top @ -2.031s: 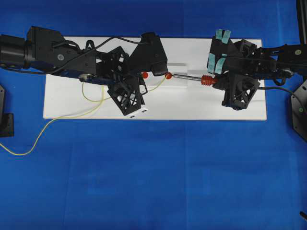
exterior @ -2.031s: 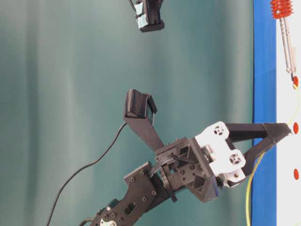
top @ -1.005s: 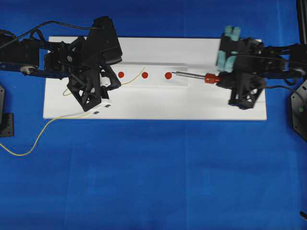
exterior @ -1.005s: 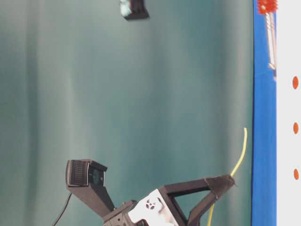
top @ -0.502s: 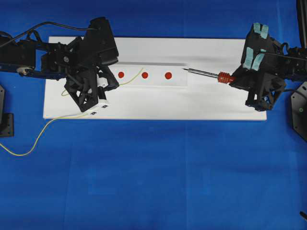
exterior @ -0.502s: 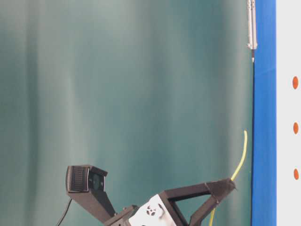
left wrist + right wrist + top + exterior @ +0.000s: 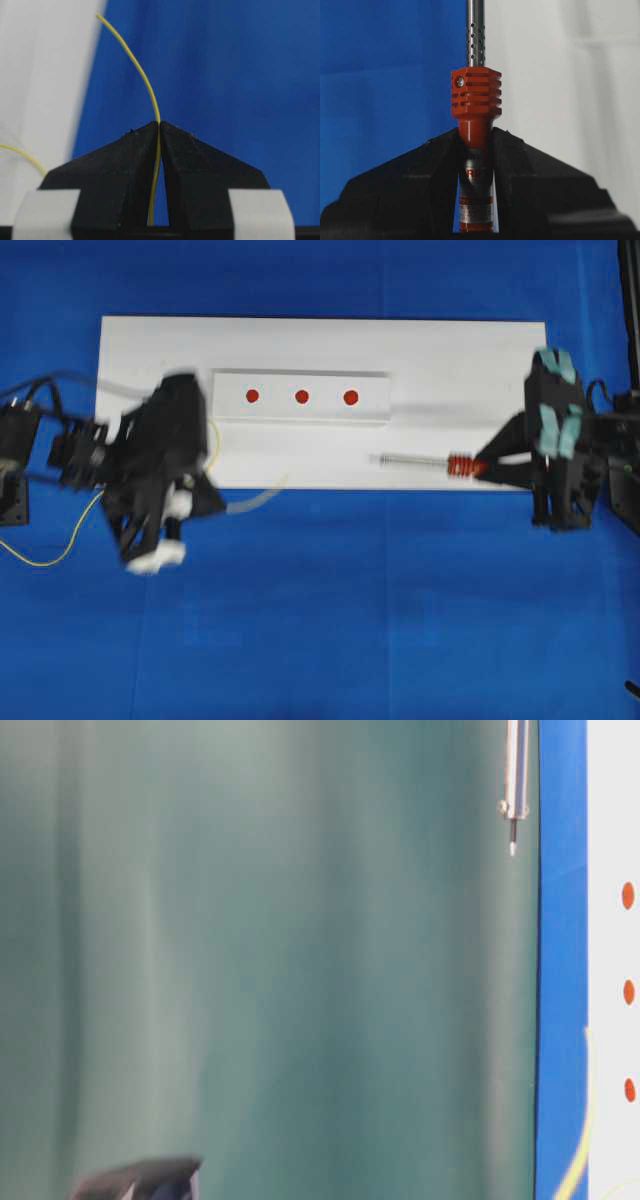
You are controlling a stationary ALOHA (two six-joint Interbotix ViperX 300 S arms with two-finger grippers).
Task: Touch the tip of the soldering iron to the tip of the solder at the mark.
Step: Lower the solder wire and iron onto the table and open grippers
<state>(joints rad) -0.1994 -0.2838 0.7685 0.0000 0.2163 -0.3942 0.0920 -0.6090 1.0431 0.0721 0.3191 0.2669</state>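
Next, I release the yellow solder with my left gripper on the bare blue cloth [image 7: 205, 628] in front of the white board.
My right gripper [image 7: 476, 131] is shut on the soldering iron [image 7: 476, 92], just below its orange-red ribbed collar. Seen from overhead, the soldering iron [image 7: 415, 460] lies level over the white board's [image 7: 450, 360] front edge, tip pointing left, with the right gripper [image 7: 487, 466] at its collar. My left gripper [image 7: 160, 122] is shut on the thin yellow solder [image 7: 136, 62], whose free end curves up and left. Overhead, the left gripper [image 7: 218, 506] is motion-blurred at the board's front-left corner, and the solder [image 7: 40, 564] trails left. Three red marks [image 7: 302, 396] sit far from both tips.
The marks lie on a raised white strip [image 7: 300, 412] on the board, which rests on a blue cloth [image 7: 350, 620]. The table-level view shows the iron's shaft [image 7: 514, 780] above the surface, the marks [image 7: 629, 991] and blurred solder [image 7: 578, 1165].
Both arms have pulled back from the marks toward the board's front edge. The left gripper swept down-left with the solder. The right gripper carried the iron back and slightly right.
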